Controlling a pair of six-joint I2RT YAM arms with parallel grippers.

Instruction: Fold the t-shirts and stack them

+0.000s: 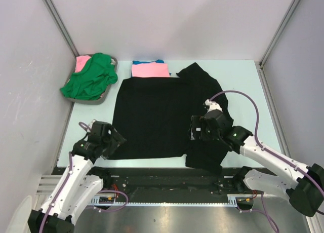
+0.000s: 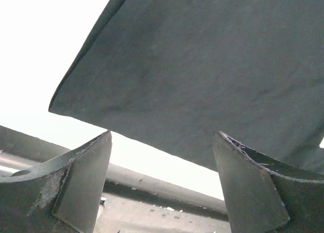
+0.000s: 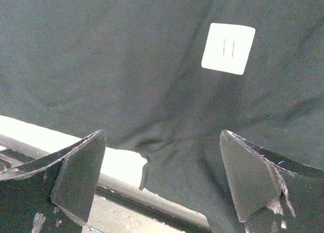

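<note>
Next, I grab the loose end of the near sleeve (image 1: 211,168) (image 3: 202,210) on the black t-shirt with my right gripper, beside the dark rail.
A large black t-shirt (image 1: 152,116) lies spread flat in the middle of the table, with one sleeve at the back right and a flap hanging toward the near edge. Its white label (image 3: 228,48) shows in the right wrist view. My left gripper (image 1: 116,140) hovers open at the shirt's near left corner (image 2: 66,104), with nothing between its fingers (image 2: 86,177). My right gripper (image 1: 194,130) is open over the shirt's near right part, above a puckered hem (image 3: 152,147). A folded pink t-shirt (image 1: 150,70) rests on a blue one (image 1: 154,62) behind it. A green t-shirt (image 1: 90,77) is crumpled at the back left.
A grey tray (image 1: 113,71) at the back left holds the green shirt and a pink cloth (image 1: 82,62). The table's near edge has a dark rail (image 1: 167,175) just under the black shirt's hem. Walls close in on the left, back and right.
</note>
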